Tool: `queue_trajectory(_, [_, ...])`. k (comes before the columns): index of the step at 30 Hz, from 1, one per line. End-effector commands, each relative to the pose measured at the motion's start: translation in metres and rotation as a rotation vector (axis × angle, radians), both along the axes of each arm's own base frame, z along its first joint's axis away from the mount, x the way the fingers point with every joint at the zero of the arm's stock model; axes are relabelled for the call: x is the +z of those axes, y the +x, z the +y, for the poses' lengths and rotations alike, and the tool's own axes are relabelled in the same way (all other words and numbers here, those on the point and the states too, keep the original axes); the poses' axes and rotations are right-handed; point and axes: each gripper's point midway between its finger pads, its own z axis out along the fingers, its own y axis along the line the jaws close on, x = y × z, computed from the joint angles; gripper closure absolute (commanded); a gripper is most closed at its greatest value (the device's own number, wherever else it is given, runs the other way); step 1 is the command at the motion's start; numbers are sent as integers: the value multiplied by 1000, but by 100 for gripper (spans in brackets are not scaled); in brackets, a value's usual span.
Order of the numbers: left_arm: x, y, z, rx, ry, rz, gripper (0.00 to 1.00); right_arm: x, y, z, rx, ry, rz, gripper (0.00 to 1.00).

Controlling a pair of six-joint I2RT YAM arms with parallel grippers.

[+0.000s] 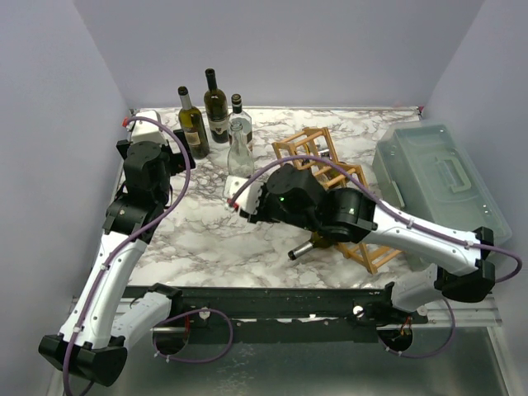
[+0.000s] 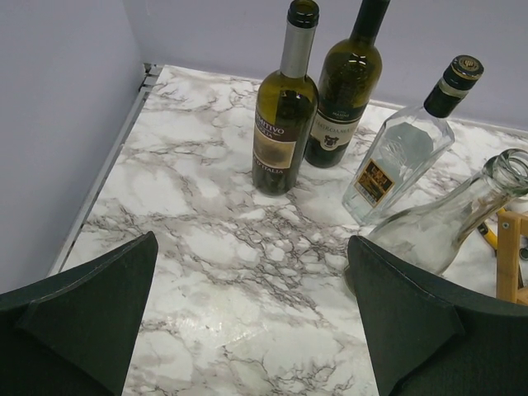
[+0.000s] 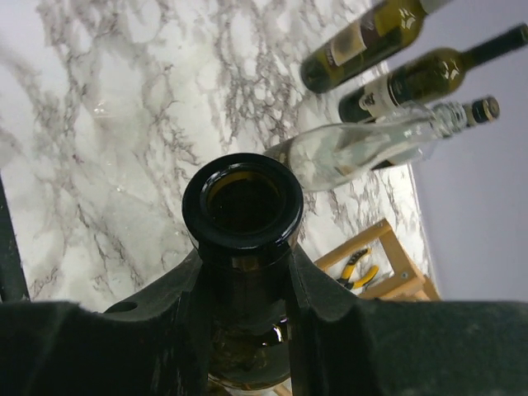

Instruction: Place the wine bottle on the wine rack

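Note:
The robot's right gripper needs to lay the dark wine bottle in the upper middle slot of the wooden wine rack point(image 1: 337, 187). The bottle is now tilted at the rack's front.
A dark wine bottle point(image 3: 243, 206) is held by its neck in my right gripper point(image 3: 244, 276), which is shut on it; the open mouth faces the wrist camera. In the top view a silver-necked bottle point(image 1: 302, 248) lies tilted, mouth toward the table's front, its body hidden under my right arm at the front of the light wooden wine rack point(image 1: 323, 162). My right gripper point(image 1: 320, 239) sits well to the back left of the silver-necked bottle's mouth. The rack also shows in the right wrist view point(image 3: 394, 257). My left gripper point(image 2: 252, 272) is open and empty over bare marble at the back left point(image 1: 176, 147).
Several upright bottles stand at the back: a green one point(image 1: 193, 124), a dark one point(image 1: 216, 107), a black-capped clear one point(image 1: 240, 110) and a clear glass one point(image 1: 240, 153). A translucent lidded box point(image 1: 437, 177) fills the right side. Yellow pliers point(image 3: 356, 266) lie by the rack.

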Motion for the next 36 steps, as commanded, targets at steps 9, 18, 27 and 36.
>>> queue_trajectory(9, [6,-4,0,10,-11,-29,1,-32,-13,7,-16,-371,-226,100])
queue_trajectory(18, [7,-6,-1,8,-12,-39,1,-72,1,-4,-99,-569,-333,100])
queue_trajectory(27, [8,-7,-3,0,-15,-44,1,-111,10,-17,-106,-736,-422,100])
queue_trajectory(36, [12,-11,-7,-11,-19,-62,1,-145,11,-34,-4,-866,-490,100])
